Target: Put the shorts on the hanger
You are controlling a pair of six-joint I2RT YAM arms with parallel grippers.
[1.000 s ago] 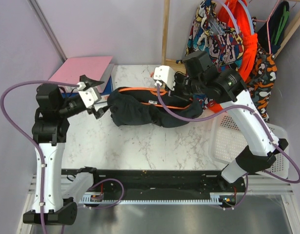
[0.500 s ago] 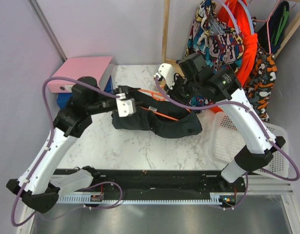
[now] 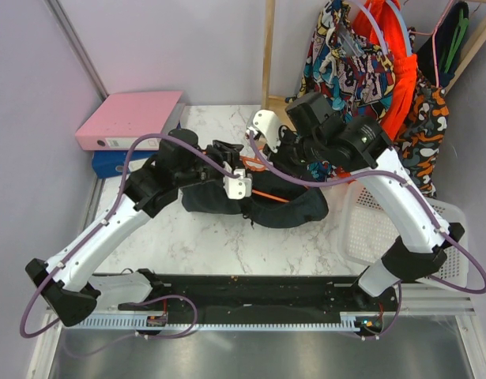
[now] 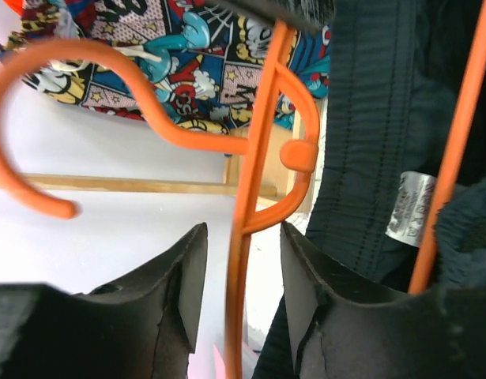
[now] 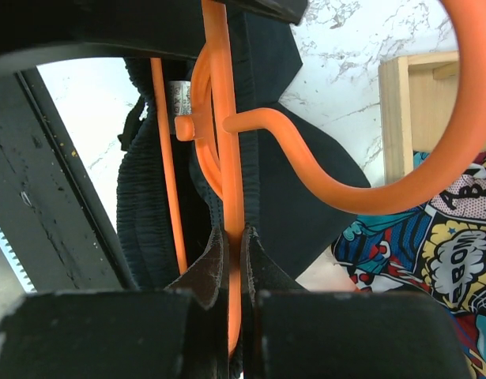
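Observation:
My left gripper should next close on the orange hanger and hold it while my right gripper, which is close to the hanger's hook, takes the hanger's outer end point(image 5: 234, 332).
The black shorts point(image 3: 290, 207) lie bunched mid-table, draped over the orange hanger point(image 3: 266, 195). My right gripper point(image 3: 276, 150) reaches in from the right and is shut on the hanger. In the right wrist view its jaws point(image 5: 235, 233) pinch the orange wire point(image 5: 322, 178) just below the hook, with the ribbed waistband of the shorts point(image 5: 144, 221) behind. My left gripper point(image 3: 244, 167) sits on the other side of the hook. In the left wrist view its jaws point(image 4: 243, 229) stand apart on either side of the hanger wire point(image 4: 148, 87), touching neither side. The shorts point(image 4: 361, 142) hang to the right.
A pink binder point(image 3: 132, 118) and a blue one point(image 3: 116, 162) lie at the back left. A white basket point(image 3: 385, 229) stands at the right. Comic-print point(image 3: 345, 47) and bright orange point(image 3: 393, 55) garments hang behind beside a wooden post point(image 3: 268, 47).
My left arm has swung in from the left edge to the hanger's neck, and its jaws have narrowed around the wire. The right gripper has kept its hold; the shorts shifted slightly right.

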